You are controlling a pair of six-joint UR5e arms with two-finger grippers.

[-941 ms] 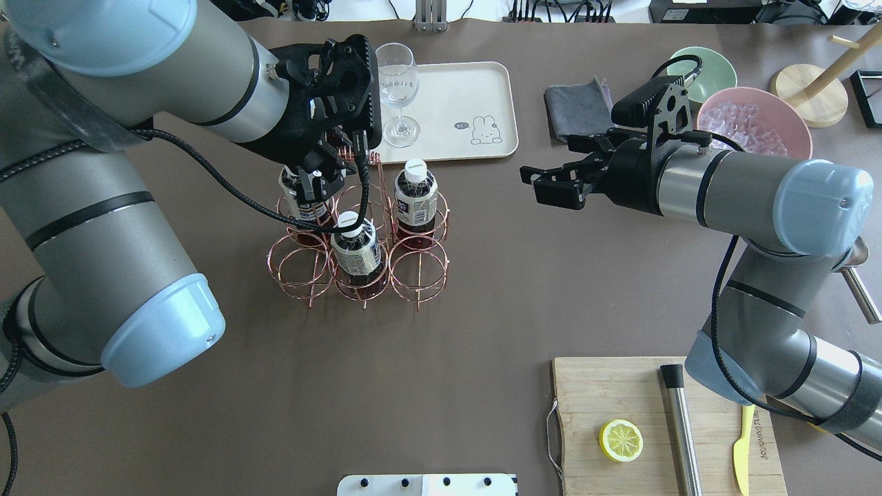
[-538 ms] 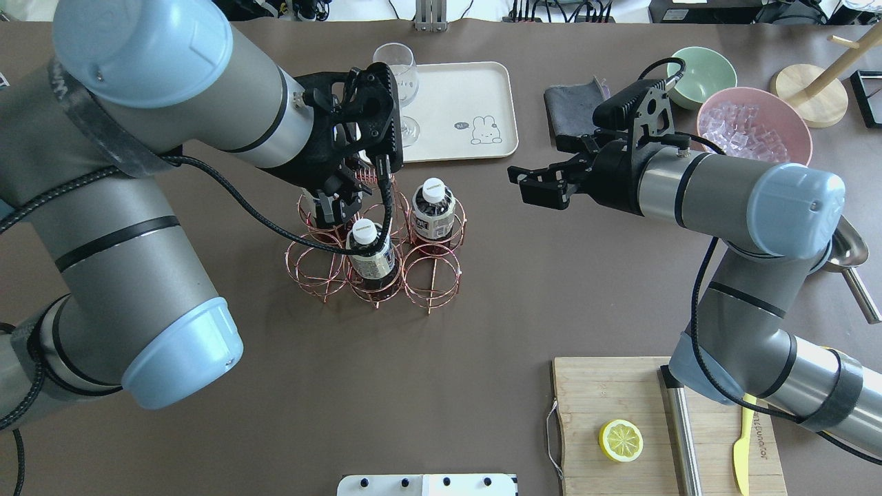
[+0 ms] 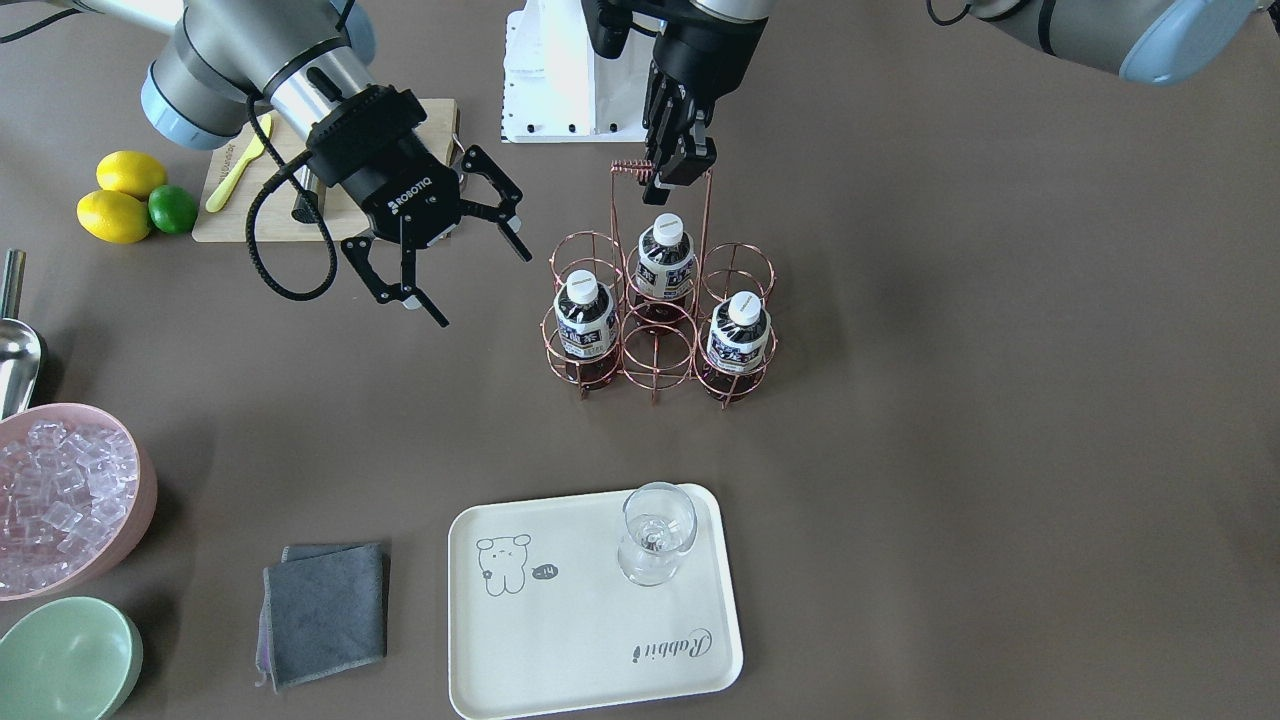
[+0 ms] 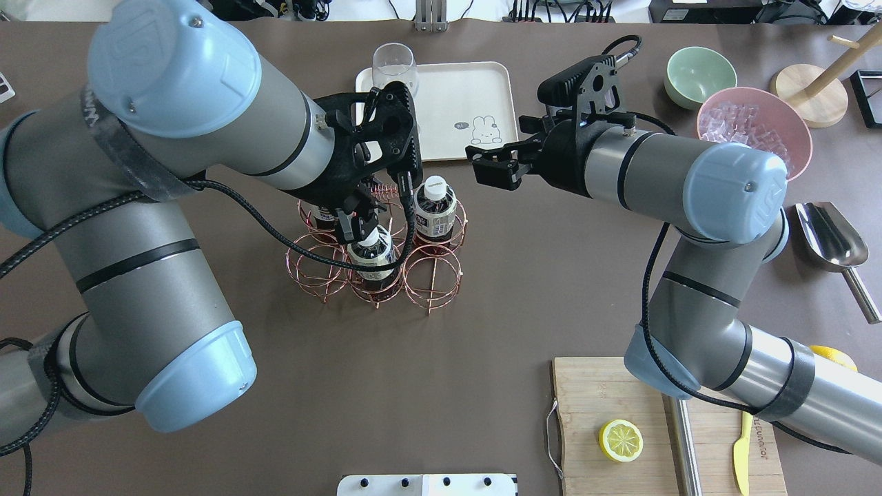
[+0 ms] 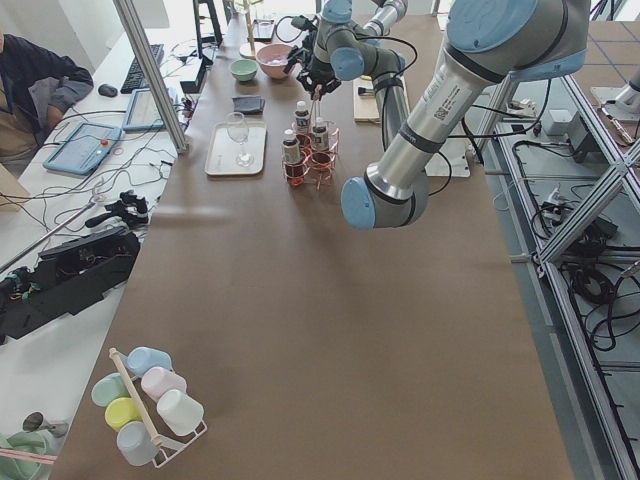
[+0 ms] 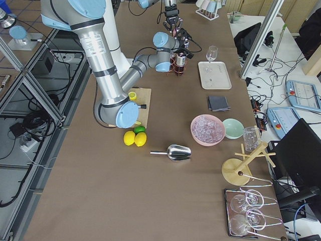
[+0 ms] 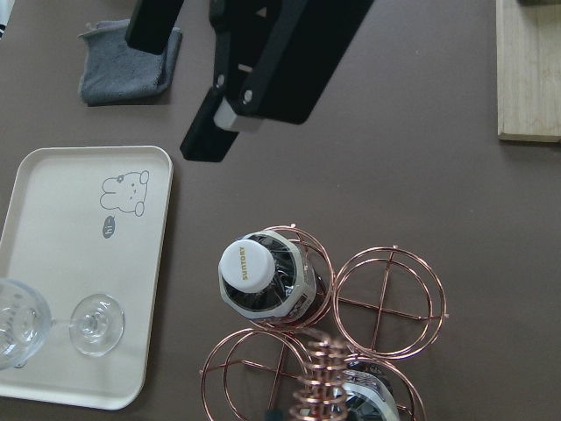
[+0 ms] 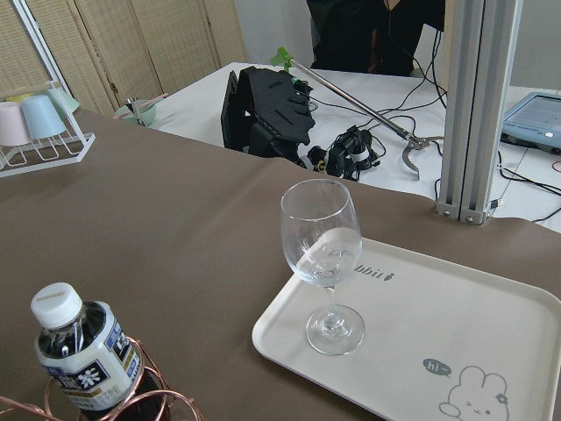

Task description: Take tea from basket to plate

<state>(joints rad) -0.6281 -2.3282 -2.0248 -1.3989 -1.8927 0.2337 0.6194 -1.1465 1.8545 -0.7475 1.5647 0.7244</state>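
Note:
The robot's right gripper needs to next move to the tea bottle closest to the cutting board and close on the bottle's neck point(image 3: 583, 305), just below its white cap.
The copper wire basket point(image 3: 655, 350) stands mid-table with three tea bottles in its rings point(image 3: 582, 315) point(image 3: 665, 258) point(image 3: 738, 335). My left gripper point(image 3: 680, 170) is above it, shut on the basket's handle next to the wire coil point(image 3: 630, 168). In the overhead view this gripper point(image 4: 355, 220) hides one bottle. My right gripper point(image 3: 485, 290) is open and empty, higher than the bottle tops, a short way from the basket on the side of the nearest bottle point(image 4: 435, 207). The cream plate point(image 3: 590, 640) lies beyond the basket and carries a stemmed glass point(image 3: 655, 535).
A grey cloth point(image 3: 325, 610), a pink bowl of ice point(image 3: 60, 500) and a green bowl point(image 3: 65, 660) lie beside the plate. A cutting board point(image 4: 606, 399) with a lemon half point(image 4: 621, 440) is at the near right, a metal scoop point(image 4: 830, 238) beyond it.
The basket has shifted slightly to the right with my left gripper on its handle. My right gripper has moved left, towards the basket, and is still open.

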